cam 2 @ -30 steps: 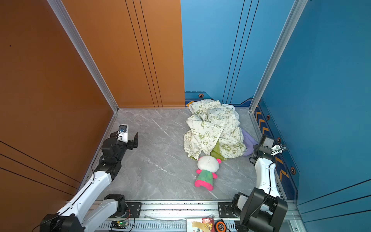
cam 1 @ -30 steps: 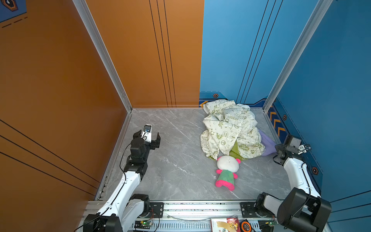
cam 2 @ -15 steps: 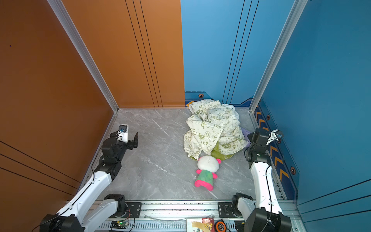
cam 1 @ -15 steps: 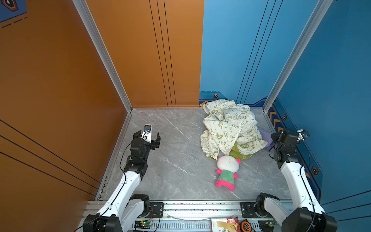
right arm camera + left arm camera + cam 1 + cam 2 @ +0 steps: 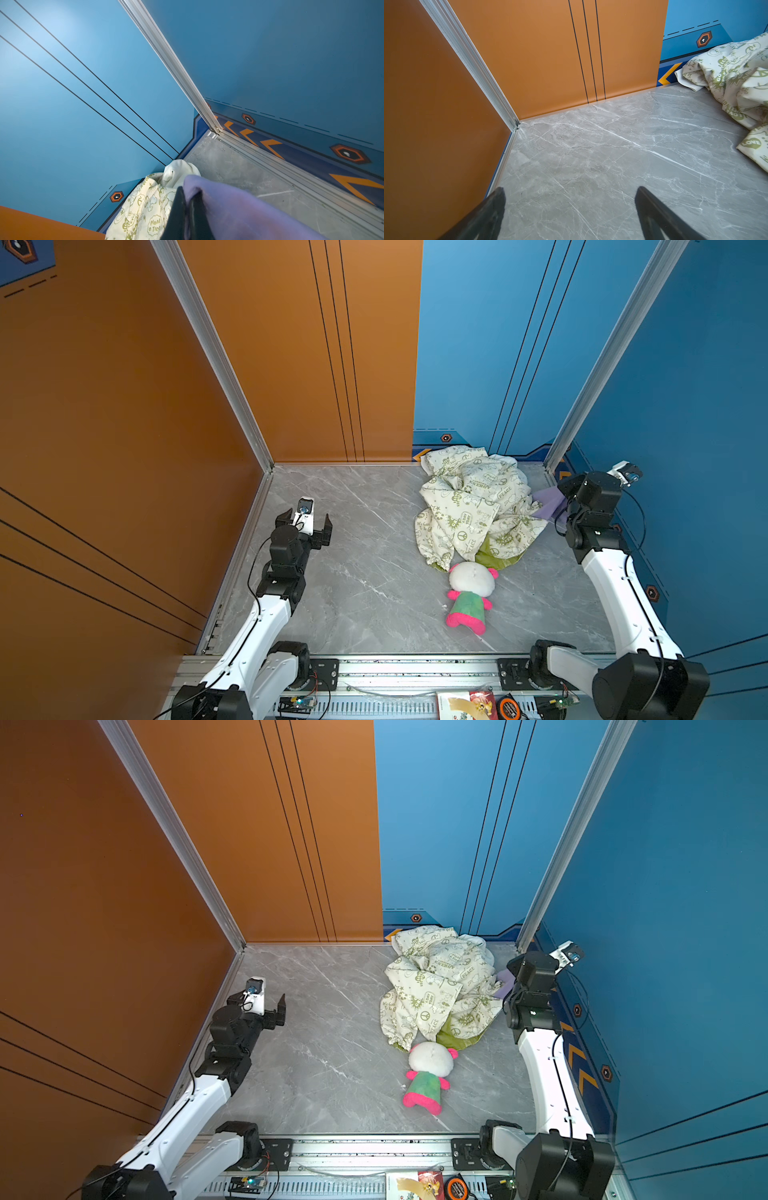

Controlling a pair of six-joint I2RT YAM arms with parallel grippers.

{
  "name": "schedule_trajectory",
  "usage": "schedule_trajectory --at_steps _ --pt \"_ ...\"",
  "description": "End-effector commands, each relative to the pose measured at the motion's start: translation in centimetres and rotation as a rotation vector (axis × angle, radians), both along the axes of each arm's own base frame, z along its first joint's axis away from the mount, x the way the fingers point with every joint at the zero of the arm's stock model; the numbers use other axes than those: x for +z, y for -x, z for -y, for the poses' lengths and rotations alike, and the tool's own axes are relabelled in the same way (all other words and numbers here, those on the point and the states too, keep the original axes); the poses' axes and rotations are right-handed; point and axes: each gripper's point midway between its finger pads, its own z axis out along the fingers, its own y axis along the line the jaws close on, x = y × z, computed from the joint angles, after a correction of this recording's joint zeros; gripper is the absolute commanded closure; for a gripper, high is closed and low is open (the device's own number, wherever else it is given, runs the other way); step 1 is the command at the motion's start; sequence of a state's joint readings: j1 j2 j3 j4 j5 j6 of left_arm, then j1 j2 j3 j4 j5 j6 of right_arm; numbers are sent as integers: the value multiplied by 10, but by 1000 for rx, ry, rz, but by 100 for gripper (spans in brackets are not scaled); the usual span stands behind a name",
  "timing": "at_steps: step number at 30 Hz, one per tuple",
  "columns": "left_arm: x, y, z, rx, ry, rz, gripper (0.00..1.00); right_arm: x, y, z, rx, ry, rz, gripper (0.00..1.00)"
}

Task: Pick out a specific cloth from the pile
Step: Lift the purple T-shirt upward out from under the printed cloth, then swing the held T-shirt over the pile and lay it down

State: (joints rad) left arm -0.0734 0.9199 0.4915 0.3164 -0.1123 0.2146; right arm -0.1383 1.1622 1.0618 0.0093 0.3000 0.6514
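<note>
I will use my right gripper to release the lavender cloth across the front half of the cream sheet (image 5: pixel 458 529), behind the plush toy.
The pile (image 5: pixel 469 506) (image 5: pixel 436 986) lies at the back right of the grey floor: a cream sheet with green print over white fabric (image 5: pixel 176 170). The cloth (image 5: pixel 548 502) (image 5: pixel 504 981), plain lavender, sticks out of the pile's right side. My right gripper (image 5: pixel 188 192) is shut on a fold of the cloth (image 5: pixel 239 207), lifted beside the pile (image 5: pixel 141 209). In both top views its fingers are hidden under the wrist. My left gripper (image 5: pixel 309 522) (image 5: pixel 262 1006) (image 5: pixel 569 193) hangs open and empty over bare floor at the left, far from the pile (image 5: pixel 737 83).
A pink-and-green plush toy (image 5: pixel 469 593) (image 5: pixel 430 1073) lies just in front of the pile. A green cloth edge (image 5: pixel 496 558) peeks out under the cream sheet. The blue side wall (image 5: pixel 685 448) stands close behind the right arm. Small items sit on the front rail (image 5: pixel 469 705).
The right arm has swung up and toward the back corner, carrying the lavender cloth's edge off the floor. The left arm has not moved.
</note>
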Motion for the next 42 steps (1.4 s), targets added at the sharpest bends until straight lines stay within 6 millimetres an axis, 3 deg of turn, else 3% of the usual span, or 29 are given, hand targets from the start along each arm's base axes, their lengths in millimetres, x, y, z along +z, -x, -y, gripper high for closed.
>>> schedule_trajectory --at_steps 1,7,13,18,22,25,28,31,33,36,38,39,41,42 --pt "-2 2 -1 9 -15 2 2 60 -6 -6 15 78 137 100" --pt "-3 3 -1 10 -17 1 2 113 -15 -18 57 87 266 100" --pt "-3 3 -1 10 -21 -1 2 168 -26 -51 163 130 387 100" --pt "-3 3 -1 9 -23 -1 2 200 -34 -101 310 192 446 100" --pt "-3 3 0 9 -24 0 2 203 -42 -157 473 281 439 100" --pt "-3 3 0 9 -26 1 2 183 -49 -216 635 395 367 100" --pt "-3 4 0 9 -29 1 2 137 -54 -279 812 529 234 100" --pt "-3 4 1 9 -33 1 2 68 -50 -340 1004 666 59 100" --pt "-2 5 0 11 -36 4 2 10 -39 -377 1129 783 -68 99" --pt "-2 5 1 9 -38 4 2 -64 -16 -415 1249 978 -234 94" --pt "-3 5 1 10 -40 3 2 -106 1 -432 1269 1079 -324 86" --pt "-2 5 1 10 -41 4 2 -120 5 -435 1273 1107 -357 77" --pt "-3 5 1 10 -44 2 2 -141 15 -439 1278 1147 -403 50" --pt "-3 5 2 9 -44 2 2 -145 18 -439 1283 1148 -408 43"
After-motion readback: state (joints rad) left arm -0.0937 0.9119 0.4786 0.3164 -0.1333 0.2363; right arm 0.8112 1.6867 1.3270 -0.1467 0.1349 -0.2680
